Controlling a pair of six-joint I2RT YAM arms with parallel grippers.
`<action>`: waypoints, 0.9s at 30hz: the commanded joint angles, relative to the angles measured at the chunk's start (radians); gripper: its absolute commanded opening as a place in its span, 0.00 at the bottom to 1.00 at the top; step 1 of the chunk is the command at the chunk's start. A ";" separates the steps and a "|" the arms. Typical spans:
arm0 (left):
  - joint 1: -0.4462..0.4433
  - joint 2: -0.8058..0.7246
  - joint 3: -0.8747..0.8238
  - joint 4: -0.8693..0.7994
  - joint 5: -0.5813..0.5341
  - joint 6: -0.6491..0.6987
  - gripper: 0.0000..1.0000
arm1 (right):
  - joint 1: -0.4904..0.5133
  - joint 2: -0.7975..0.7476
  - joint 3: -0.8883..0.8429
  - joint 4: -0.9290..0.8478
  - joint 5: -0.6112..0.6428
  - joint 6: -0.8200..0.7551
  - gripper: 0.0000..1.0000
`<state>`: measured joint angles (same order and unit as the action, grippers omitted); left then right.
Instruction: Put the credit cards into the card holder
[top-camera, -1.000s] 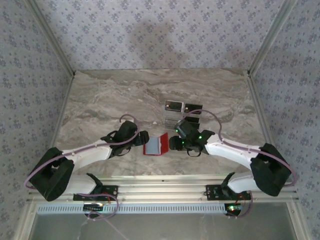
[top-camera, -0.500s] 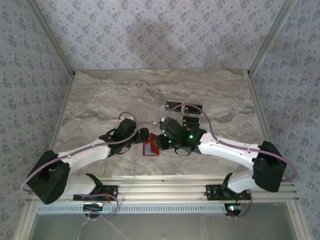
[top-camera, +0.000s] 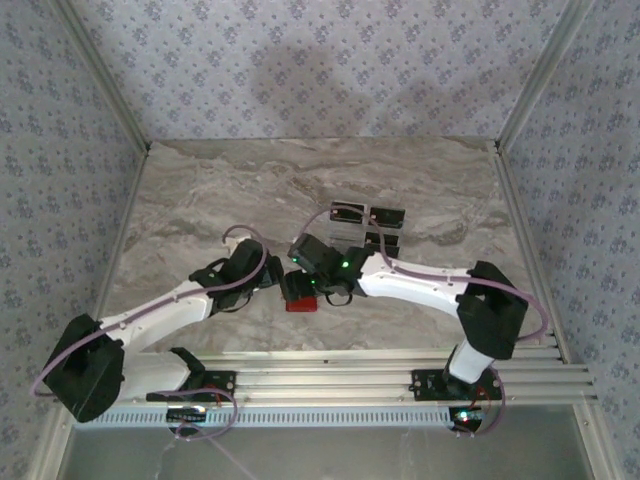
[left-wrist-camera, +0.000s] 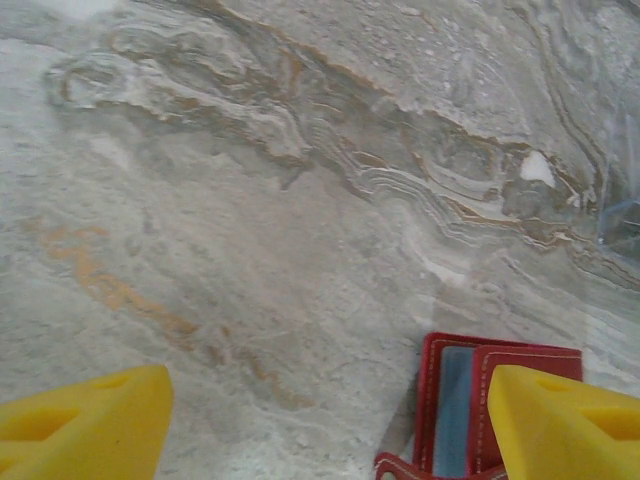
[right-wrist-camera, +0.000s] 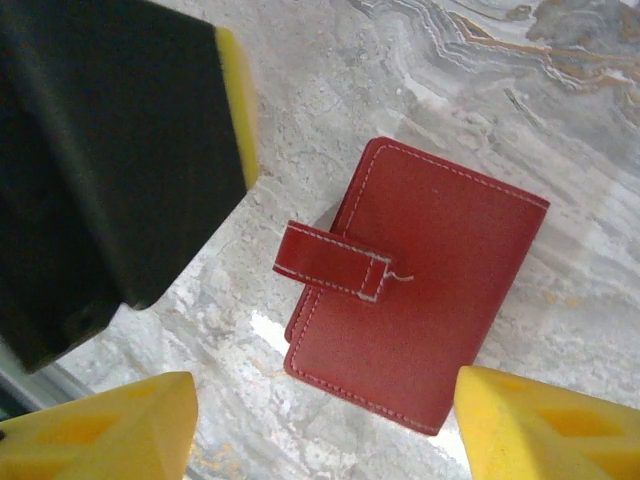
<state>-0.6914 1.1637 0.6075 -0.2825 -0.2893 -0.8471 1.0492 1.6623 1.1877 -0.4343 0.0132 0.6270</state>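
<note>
The cover of the card holder lies folded over its pockets, so I need to pinch the loose strap (right-wrist-camera: 335, 262) with my right gripper and lift the cover before the credit cards go in.
The red card holder (right-wrist-camera: 420, 310) lies folded on the marble, its strap loose across the cover. My right gripper (right-wrist-camera: 320, 430) hovers open just above it, yellow fingertips (right-wrist-camera: 545, 425) on either side of its near edge. In the top view the holder (top-camera: 300, 303) peeks out under the right gripper (top-camera: 305, 282). My left gripper (left-wrist-camera: 325, 430) is open too, its right finger (left-wrist-camera: 565, 420) over the holder's edge (left-wrist-camera: 450, 400), where a blue-grey strip shows between the red leaves. The credit cards (top-camera: 346, 212) lie in a cluster behind the right arm, several of them black (top-camera: 386, 215).
The black body and yellow pad of the left gripper's finger (right-wrist-camera: 110, 150) stand close to the holder's left side in the right wrist view. The two grippers (top-camera: 278, 280) nearly touch at mid-table. An aluminium rail (top-camera: 330, 375) runs along the near edge.
The right arm has swung left from the card holder's open cover to above the holder, and its jaws have widened. The holder, spread open a second ago, now lies folded. The left gripper has shifted slightly.
</note>
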 joint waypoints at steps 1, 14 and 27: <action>0.042 -0.055 0.010 -0.088 -0.065 -0.031 0.84 | 0.021 0.070 0.090 -0.098 0.053 -0.062 0.76; 0.271 -0.185 -0.038 -0.122 0.056 0.015 0.84 | 0.059 0.350 0.379 -0.303 0.163 -0.128 0.83; 0.277 -0.162 -0.058 -0.078 0.094 0.016 0.84 | 0.046 0.452 0.438 -0.356 0.238 -0.125 0.64</action>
<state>-0.4187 0.9913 0.5541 -0.3717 -0.2108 -0.8459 1.1015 2.1010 1.6016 -0.7494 0.2150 0.5056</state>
